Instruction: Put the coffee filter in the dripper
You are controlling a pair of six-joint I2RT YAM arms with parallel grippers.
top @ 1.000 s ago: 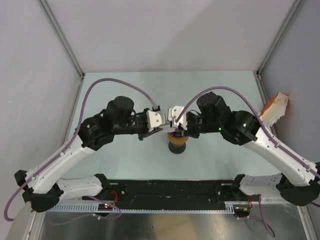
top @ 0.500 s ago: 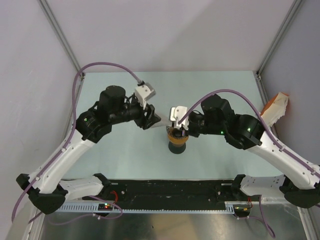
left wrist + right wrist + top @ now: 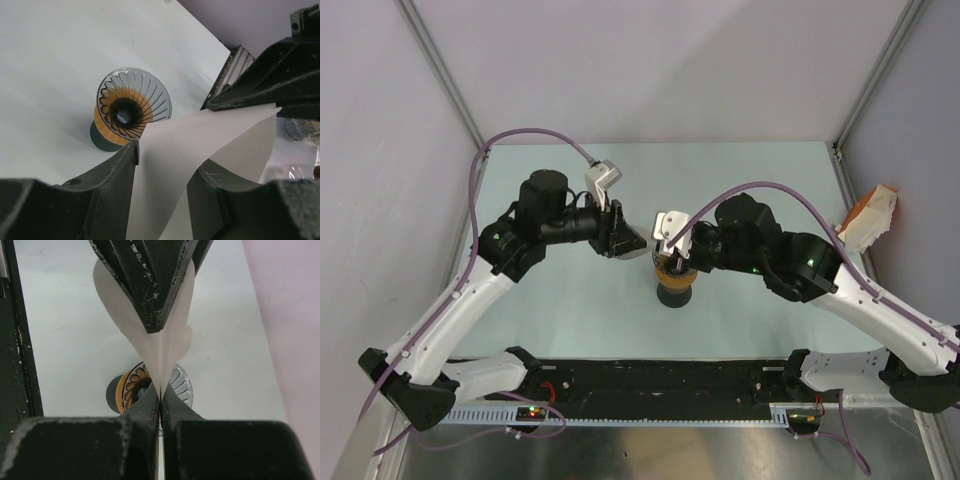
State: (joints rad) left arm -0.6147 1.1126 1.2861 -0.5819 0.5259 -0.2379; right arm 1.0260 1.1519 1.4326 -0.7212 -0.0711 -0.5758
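Observation:
My left gripper needs to close on the filter's near edge (image 3: 161, 200) before my right gripper, which is pinching the coffee filter's pointed end shut, lets go of it.
The clear ribbed dripper (image 3: 159, 98) sits on an orange ring with a dark centre (image 3: 111, 131), on a dark base, mid-table (image 3: 674, 272). My right gripper (image 3: 160, 387) is shut on the white coffee filter (image 3: 176, 344)'s pointed end and holds it just above the dripper (image 3: 184, 383). The filter (image 3: 200, 135) fans out between the spread fingers of my left gripper (image 3: 165, 165), which is open; its left finger touches the paper's edge. In the top view my left gripper (image 3: 625, 240) is just left of my right gripper (image 3: 666, 250), which is over the dripper.
A black rail (image 3: 660, 385) runs along the near edge between the arm bases. An orange and white object (image 3: 870, 215) hangs at the right wall. Metal frame posts stand at the back corners.
My left gripper has drawn back to the left from the right gripper and turned at the wrist. The right gripper has stayed over the dripper with the filter.

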